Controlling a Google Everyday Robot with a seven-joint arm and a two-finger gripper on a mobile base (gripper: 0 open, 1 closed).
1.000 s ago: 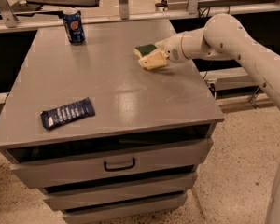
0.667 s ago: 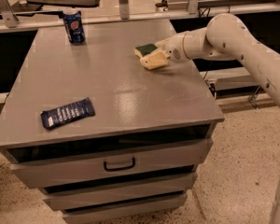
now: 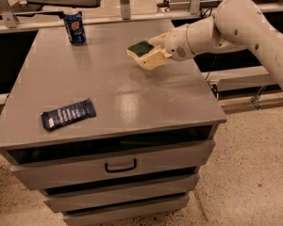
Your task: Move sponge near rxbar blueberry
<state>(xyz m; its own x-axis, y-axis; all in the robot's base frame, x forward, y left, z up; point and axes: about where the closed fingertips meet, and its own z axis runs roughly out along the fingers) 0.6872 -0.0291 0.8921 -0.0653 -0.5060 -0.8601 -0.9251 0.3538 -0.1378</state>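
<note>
Next, my gripper sets the sponge free on the cabinet top (image 3: 102,91), just behind the end of the rxbar blueberry that is nearest my arm.
The sponge (image 3: 140,48), pale yellow with a dark green top, is at the back right of the grey cabinet top (image 3: 118,86). My gripper (image 3: 152,51) reaches in from the right and is shut on the sponge's right end, holding it just above the surface. The rxbar blueberry (image 3: 68,114), a flat dark blue wrapper with white lettering, lies near the front left corner, far from the sponge.
An upright blue soda can (image 3: 74,26) stands at the back left of the cabinet top. The cabinet has drawers below with a handle (image 3: 120,165). Shelving and metal posts stand behind. The floor is speckled.
My gripper has moved the sponge a little to the left and slightly up from the surface. The rxbar and the can have not moved.
</note>
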